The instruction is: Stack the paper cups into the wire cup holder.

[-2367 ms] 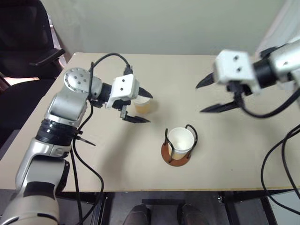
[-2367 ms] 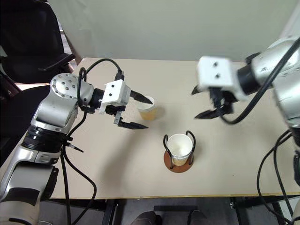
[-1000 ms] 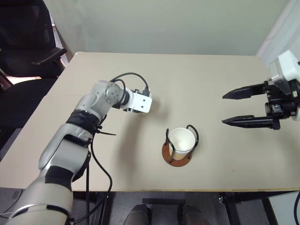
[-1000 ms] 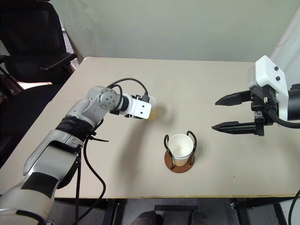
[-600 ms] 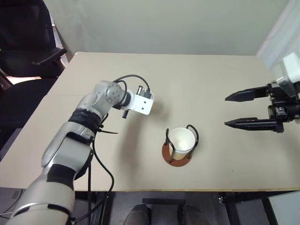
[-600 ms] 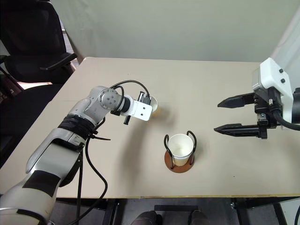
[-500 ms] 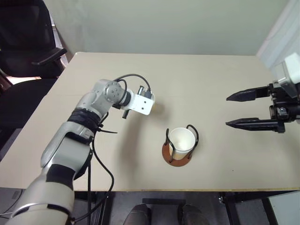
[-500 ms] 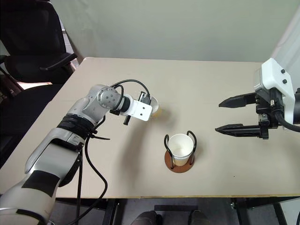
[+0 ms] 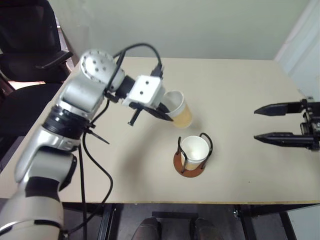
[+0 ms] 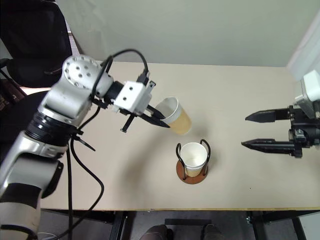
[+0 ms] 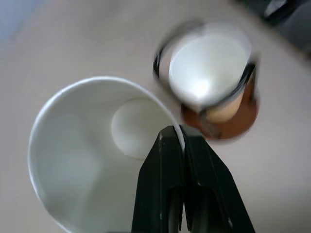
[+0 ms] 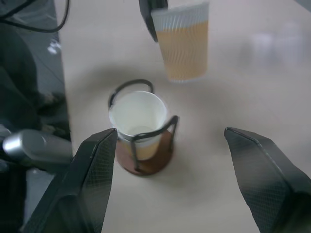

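Note:
Next, my left gripper releases the tan paper cup inside the other paper cup (image 9: 195, 147) (image 11: 208, 72) that stands in the wire cup holder. The held cup still hangs tilted above the table.
My left gripper (image 9: 167, 117) is shut on the rim of a tan paper cup (image 9: 179, 110), which hangs tilted in the air above the table, up and left of the wire cup holder (image 9: 189, 163). The left wrist view looks into this held cup (image 11: 92, 150), its wall pinched between the black fingers (image 11: 170, 179). The holder has a reddish-brown disc base and black wire loops, and another paper cup (image 9: 194, 149) stands inside it. My right gripper (image 9: 261, 124) is open at the table's right side, well clear of the holder (image 12: 146, 155).
The beige table (image 9: 235, 90) has a pale wall behind it. A black office chair (image 9: 25, 45) stands off the far left corner. A black cable (image 9: 95, 165) hangs from my left arm over the table's left part.
My left gripper closed on the cup's rim and lifted it off the table, carrying it right and nearer toward the holder. The right gripper drifted slightly to the right, still open.

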### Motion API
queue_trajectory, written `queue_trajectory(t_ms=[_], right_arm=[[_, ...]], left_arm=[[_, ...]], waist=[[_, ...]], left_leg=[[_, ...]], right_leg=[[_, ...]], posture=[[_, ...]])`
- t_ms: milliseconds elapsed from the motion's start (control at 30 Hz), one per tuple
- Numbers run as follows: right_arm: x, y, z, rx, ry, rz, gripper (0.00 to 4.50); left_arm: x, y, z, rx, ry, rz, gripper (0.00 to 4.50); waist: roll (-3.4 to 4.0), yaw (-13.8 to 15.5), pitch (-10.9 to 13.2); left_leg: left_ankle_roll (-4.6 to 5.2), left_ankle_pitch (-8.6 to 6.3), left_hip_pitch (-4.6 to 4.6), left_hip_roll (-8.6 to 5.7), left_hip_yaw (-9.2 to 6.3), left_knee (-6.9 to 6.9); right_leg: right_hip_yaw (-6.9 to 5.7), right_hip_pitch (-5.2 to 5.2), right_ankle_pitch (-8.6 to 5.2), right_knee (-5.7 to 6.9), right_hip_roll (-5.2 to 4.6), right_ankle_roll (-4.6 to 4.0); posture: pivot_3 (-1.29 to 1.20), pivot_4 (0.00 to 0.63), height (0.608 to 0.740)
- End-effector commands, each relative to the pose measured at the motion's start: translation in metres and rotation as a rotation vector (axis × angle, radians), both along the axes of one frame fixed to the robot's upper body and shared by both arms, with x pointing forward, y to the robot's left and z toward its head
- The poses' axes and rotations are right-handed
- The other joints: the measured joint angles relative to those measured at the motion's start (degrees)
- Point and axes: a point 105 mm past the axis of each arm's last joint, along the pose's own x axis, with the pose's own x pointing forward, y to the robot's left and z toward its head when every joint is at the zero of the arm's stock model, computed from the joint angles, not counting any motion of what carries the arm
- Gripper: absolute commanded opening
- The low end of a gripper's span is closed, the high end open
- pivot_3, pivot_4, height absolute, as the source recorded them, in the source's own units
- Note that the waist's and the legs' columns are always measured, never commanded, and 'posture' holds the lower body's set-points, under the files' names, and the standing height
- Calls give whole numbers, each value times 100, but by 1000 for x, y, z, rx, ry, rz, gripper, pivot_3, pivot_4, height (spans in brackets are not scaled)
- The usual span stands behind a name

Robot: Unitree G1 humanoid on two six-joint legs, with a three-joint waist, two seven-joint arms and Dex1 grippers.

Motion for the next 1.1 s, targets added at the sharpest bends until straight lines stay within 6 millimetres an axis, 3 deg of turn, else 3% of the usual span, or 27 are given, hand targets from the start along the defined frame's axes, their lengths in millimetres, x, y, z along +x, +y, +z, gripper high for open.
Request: queue_trajectory(t_ms=[33,133,300,667,1100], right_arm=[[-23,6,12,-4,-39,30,3663],[-35,7,14,-20,-45,16,3663],[-40,7,14,-25,-83,-37,3663],[-40,8,13,-35,-96,-57,3663],[-40,12,9,-38,-71,-34,3663]], left_arm=[[-21,-5,21,-5,61,-89,56],[-30,-11,25,14,103,-138,56],[-33,-18,18,70,127,-185,56],[-19,-33,-24,204,63,-265,56],[-20,-31,-46,280,81,-286,56]], waist=[[1,-9,0],[3,-26,-2],[3,-24,-1],[2,-8,0],[2,-11,0]], left_leg=[[1,-1,2,0,3,-1],[4,-3,9,0,0,-2],[8,-5,11,-1,1,2],[17,-10,8,-3,-1,5],[17,-13,7,-4,0,1]], right_leg=[[2,3,0,-1,-1,0],[3,14,-1,-5,-2,-2],[1,18,0,-6,-3,-1],[-1,23,2,-14,-3,4],[0,22,-3,-14,-3,13]], posture=[[0,150,740],[0,150,740],[0,150,740],[0,150,740],[0,150,740]])
